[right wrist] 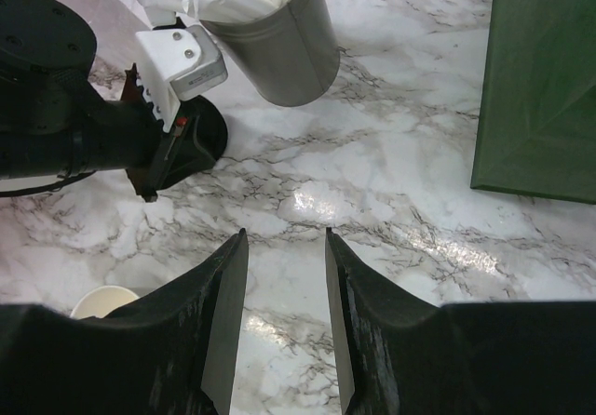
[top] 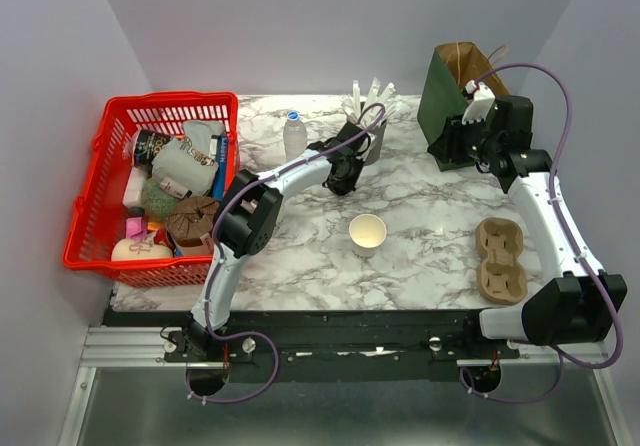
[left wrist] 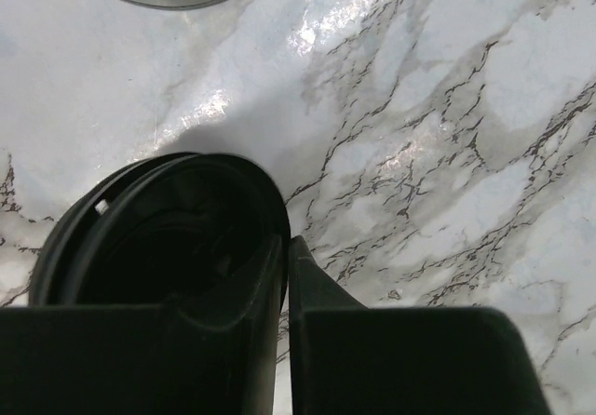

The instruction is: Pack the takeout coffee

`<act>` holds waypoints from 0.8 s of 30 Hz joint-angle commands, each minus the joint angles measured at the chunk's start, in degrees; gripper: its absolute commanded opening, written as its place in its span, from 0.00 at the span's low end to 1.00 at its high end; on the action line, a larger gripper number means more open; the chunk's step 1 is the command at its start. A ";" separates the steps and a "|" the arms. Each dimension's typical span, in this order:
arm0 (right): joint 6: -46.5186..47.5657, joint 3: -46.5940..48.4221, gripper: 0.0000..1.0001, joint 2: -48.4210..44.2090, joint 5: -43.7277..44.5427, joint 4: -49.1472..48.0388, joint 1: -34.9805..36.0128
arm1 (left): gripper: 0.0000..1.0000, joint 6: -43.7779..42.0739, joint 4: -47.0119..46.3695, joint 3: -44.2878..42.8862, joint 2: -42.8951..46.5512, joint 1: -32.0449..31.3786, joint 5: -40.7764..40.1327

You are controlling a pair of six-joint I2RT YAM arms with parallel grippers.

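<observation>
My left gripper grips two nested black lids; I will open, take only the top lid's rim (left wrist: 270, 180).
No cup with a black lid on it shows in any view. My left gripper (top: 345, 174) is shut on the rim of a black round plastic lid (left wrist: 158, 238), held low over the marble beside the grey cup of white sticks (top: 372, 136). The lid also shows in the right wrist view (right wrist: 207, 136), at the tip of the left gripper (right wrist: 177, 154). A plain cream cup (top: 367, 234) stands open and lidless mid-table. My right gripper (right wrist: 284, 238) is open and empty, above the marble in front of the green paper bag (top: 455, 91).
A brown cardboard cup carrier (top: 500, 258) lies at the right front. A red basket (top: 150, 186) full of items stands at the left. A small water bottle (top: 294, 136) stands left of the grey cup. The green bag's side (right wrist: 545, 80) is right of my right gripper.
</observation>
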State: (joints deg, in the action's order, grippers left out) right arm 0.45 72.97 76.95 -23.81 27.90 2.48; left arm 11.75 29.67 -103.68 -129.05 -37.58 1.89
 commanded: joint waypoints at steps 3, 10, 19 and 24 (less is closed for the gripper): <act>-2.12 0.60 0.48 0.48 -0.44 -1.18 -0.55 | 0.08 -1.11 0.47 -0.03 2.49 1.20 -1.45; -2.12 0.24 0.48 0.13 -0.36 -1.45 -0.55 | 0.00 -2.43 0.56 1.90 5.92 1.90 -1.36; -2.38 -0.37 0.48 -0.04 -0.62 -1.88 -0.55 | 0.14 -2.96 -0.31 2.34 6.62 1.99 -0.75; -2.47 -0.11 0.48 0.22 -0.62 -1.80 -0.46 | 0.35 -3.57 -0.14 0.85 4.52 2.07 -1.19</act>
State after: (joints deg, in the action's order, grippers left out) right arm -1.52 72.95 76.95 -23.83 27.05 2.50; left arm 8.99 29.65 -102.08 -123.85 -36.60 1.85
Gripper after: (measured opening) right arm 0.479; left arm 0.299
